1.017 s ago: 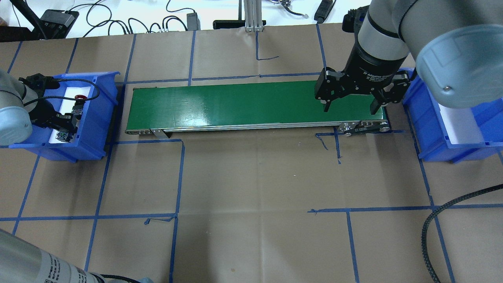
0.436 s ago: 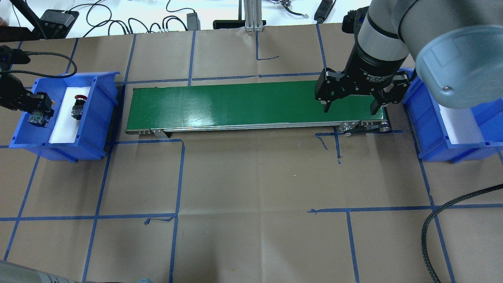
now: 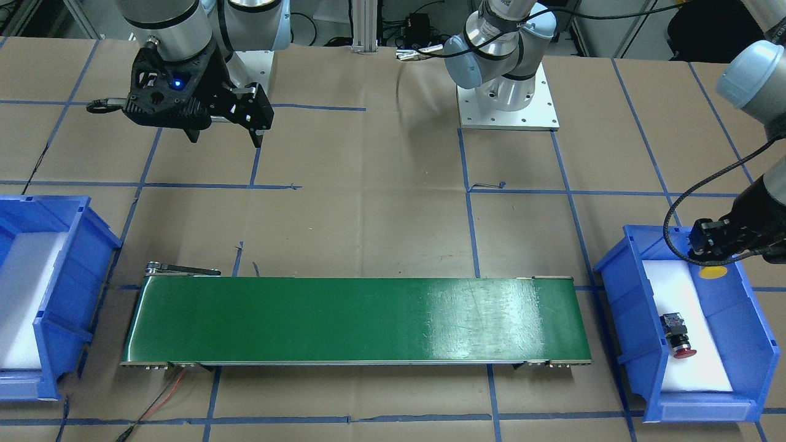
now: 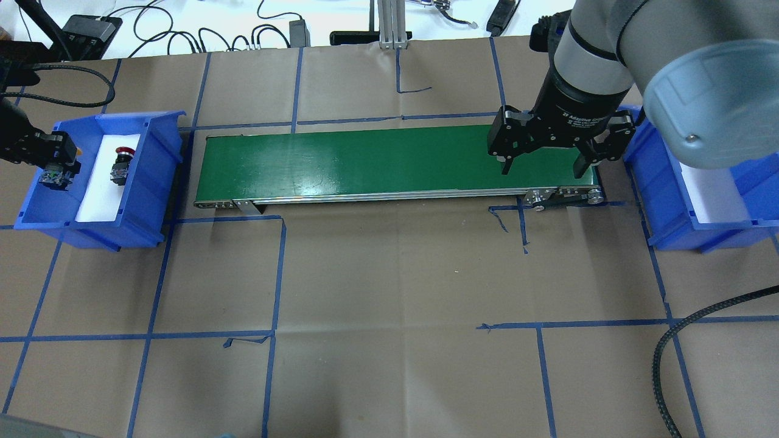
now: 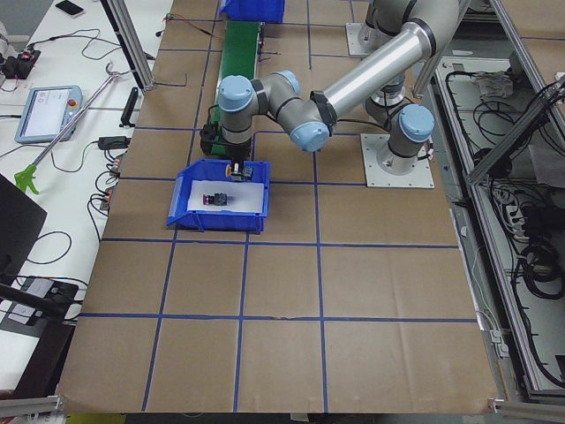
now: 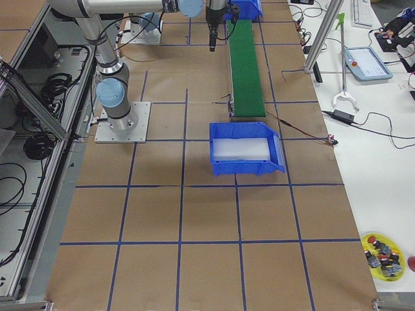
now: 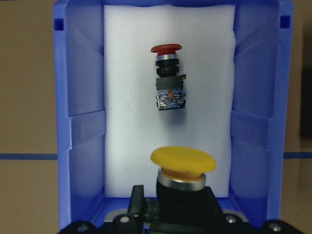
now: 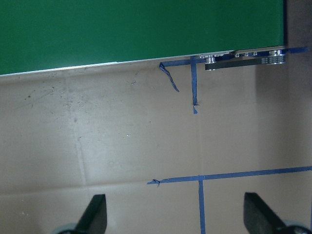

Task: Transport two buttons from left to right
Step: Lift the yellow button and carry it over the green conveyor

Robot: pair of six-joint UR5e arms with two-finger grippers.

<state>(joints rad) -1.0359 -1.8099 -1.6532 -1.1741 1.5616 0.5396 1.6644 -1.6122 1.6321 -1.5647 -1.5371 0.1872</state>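
Note:
Next, my left gripper lets go of the yellow button on the green conveyor belt's end (image 3: 520, 324) that is closest to the red button's bin.
My left gripper (image 4: 52, 165) is shut on the yellow button (image 7: 183, 161) and holds it above the left blue bin (image 4: 152, 182). Its yellow cap shows under the gripper in the front-facing view (image 3: 713, 272). The red button (image 7: 167, 78) lies on its side on the white foam in that bin, and also shows in the overhead view (image 4: 120, 163). My right gripper (image 4: 544, 161) is open and empty, hanging above the bare table in front of the right end of the green conveyor belt (image 4: 365, 161). Its fingers (image 8: 95, 217) frame bare table paper in the right wrist view.
The right blue bin (image 4: 669, 201) with a white foam liner stands past the belt's right end, with no button visible in it. Blue tape lines cross the brown paper. A black cable (image 4: 669, 347) loops at the front right. Cables and devices lie beyond the table's far edge.
My left gripper has lifted out of the left bin with the yellow button and drifted toward the view's left. The red button stays on the foam. The right arm has not moved.

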